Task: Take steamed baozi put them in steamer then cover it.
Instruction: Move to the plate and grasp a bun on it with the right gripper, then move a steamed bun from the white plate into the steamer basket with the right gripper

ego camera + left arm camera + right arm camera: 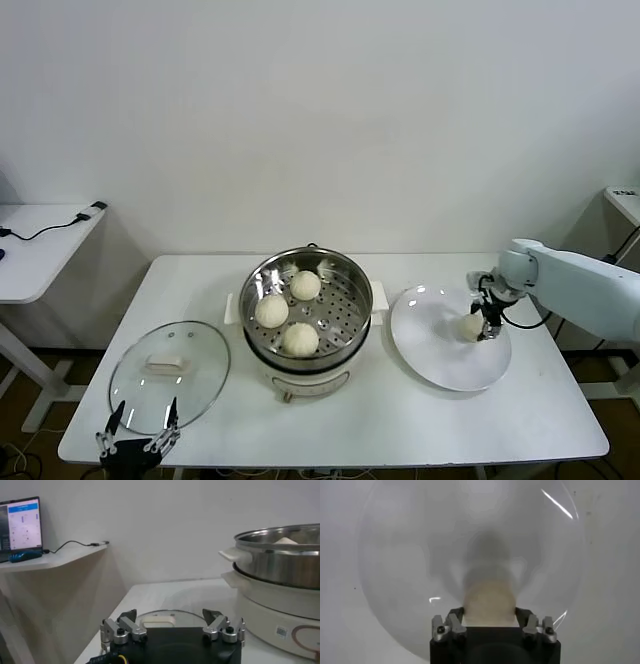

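My right gripper is holding the baozi over the white plate now and will let go of it in the steamer's bare gap (337, 306) nearest the white plate, beside the other baozi.
Three steamed baozi (305, 285) lie in the steamer (357, 275) at the table's middle; one bun's top (287, 540) shows over the steamer's rim (280, 555) in the left wrist view. My right gripper (480, 325) is shut on the fourth baozi (470, 325) over the white plate (440, 350); the jaws press both sides of this bun (489, 605), whose shadow falls on the plate (395, 555). The cover (170, 375) lies flat at the front left, handle (159, 623) up. My left gripper (140, 420) is open and empty at the table's front left edge, just before the cover.
A white side table (40, 245) with a cable stands at the far left; a lit screen (22, 525) sits on it. The table's front edge runs right beside my left gripper. Another table corner (625, 200) shows at the far right.
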Tool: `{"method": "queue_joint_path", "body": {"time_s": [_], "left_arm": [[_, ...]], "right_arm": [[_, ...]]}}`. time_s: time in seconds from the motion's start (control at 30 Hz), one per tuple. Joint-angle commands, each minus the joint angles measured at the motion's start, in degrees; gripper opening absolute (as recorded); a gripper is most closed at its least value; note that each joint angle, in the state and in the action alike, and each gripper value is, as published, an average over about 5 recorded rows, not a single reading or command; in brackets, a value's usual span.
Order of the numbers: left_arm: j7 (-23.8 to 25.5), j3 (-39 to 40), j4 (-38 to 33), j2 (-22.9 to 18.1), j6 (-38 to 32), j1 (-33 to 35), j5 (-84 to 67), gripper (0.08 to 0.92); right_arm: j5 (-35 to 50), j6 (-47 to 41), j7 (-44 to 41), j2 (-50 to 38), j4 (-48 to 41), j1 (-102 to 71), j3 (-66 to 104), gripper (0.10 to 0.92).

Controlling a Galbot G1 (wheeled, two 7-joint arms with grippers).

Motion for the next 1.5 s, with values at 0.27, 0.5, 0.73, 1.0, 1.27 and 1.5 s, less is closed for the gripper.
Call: {"method": "queue_joint_path", "body": {"time_s": [0.27, 0.5, 0.73, 1.0, 1.27, 1.5], "left_arm": [[0.0, 0.06, -0.24, 0.07, 0.01, 0.01, 0.03, 0.823], [0.31, 0.31, -0.9, 0.35, 0.39, -0.32, 0.07, 0.823], [0.58, 0.3, -1.57, 0.64, 0.67, -1.04, 0.38, 0.823], [0.67, 0.23, -1.68, 0.93, 0.77, -1.23, 0.6, 0.823], [0.79, -0.09, -1.62, 1.02, 1.05, -1.38, 1.09, 0.823], [0.77, -0.19, -1.85, 0.74, 0.88, -0.84, 1.0, 0.823]], "right_arm": [[18.36, -2.45, -0.96, -1.27, 20.59, 34.02, -22.42, 0.679], [37.01, -8.21, 1.01, 4.61, 37.88, 54.26, -27.76, 0.679], [45.35, -15.59, 7.59, 13.48, 41.17, 50.75, -20.22, 0.679], [44.24, -18.72, 13.29, 23.31, 36.32, 38.11, -16.42, 0.679], [38.79, -20.75, 17.27, 27.09, 29.0, 26.78, -15.81, 0.679], [35.24, -20.98, 17.66, 26.66, 25.47, 23.15, -16.08, 0.679]]}}
